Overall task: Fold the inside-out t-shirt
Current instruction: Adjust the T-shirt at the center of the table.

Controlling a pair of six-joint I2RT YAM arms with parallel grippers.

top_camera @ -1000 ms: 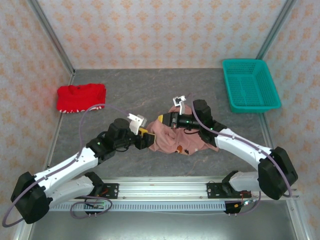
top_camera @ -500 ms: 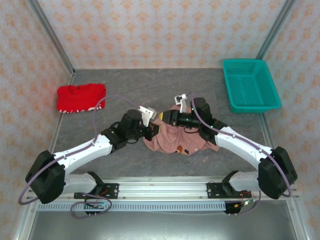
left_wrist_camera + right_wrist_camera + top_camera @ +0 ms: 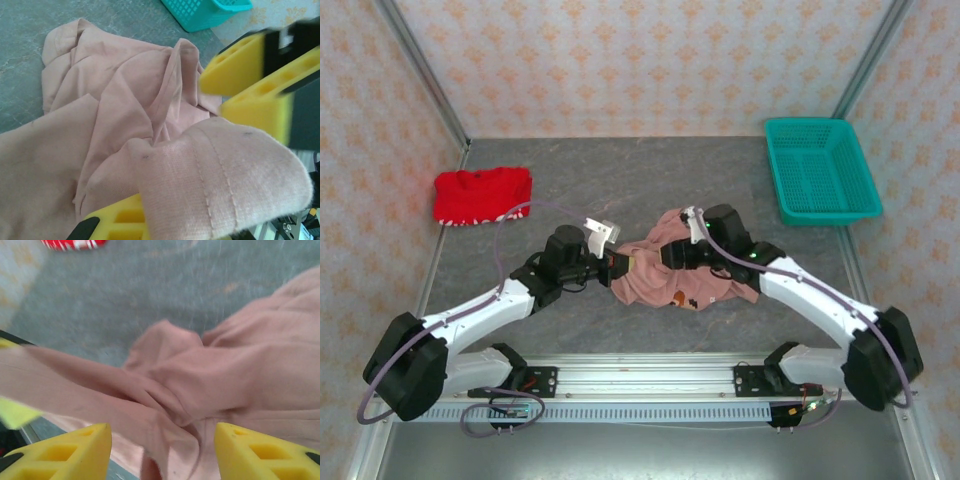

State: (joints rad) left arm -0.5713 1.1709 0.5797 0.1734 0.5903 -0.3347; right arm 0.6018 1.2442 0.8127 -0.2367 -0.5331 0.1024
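My left gripper is holding the crumpled t-shirt's stitched hem by itself, so next my right gripper takes the hem's upper side (image 3: pixel 220 126) before my left gripper takes another edge.
The inside-out t-shirt (image 3: pixel 682 278) lies crumpled in a salmon-pink heap at the table's middle, between the two arms. My left gripper (image 3: pixel 620 266) is shut on a stitched hem of the shirt (image 3: pixel 220 175), which drapes over its lower yellow finger (image 3: pixel 115 220). My right gripper (image 3: pixel 670 254) hovers at the heap's upper left, its yellow fingers (image 3: pixel 250 75) close in front of the left wrist camera. In the right wrist view my right gripper (image 3: pixel 162 455) stands open, straddling folds of the shirt (image 3: pixel 225 370) without pinching them.
A bright red garment (image 3: pixel 482 194) with white trim lies at the far left. A teal basket (image 3: pixel 782 170) sits at the back right. Grey tabletop (image 3: pixel 620 180) stretches behind the shirt, with patterned walls around it.
My left gripper moved right to the shirt and shut on its hem. My right gripper, shut on the shirt before, has opened and let the cloth go.
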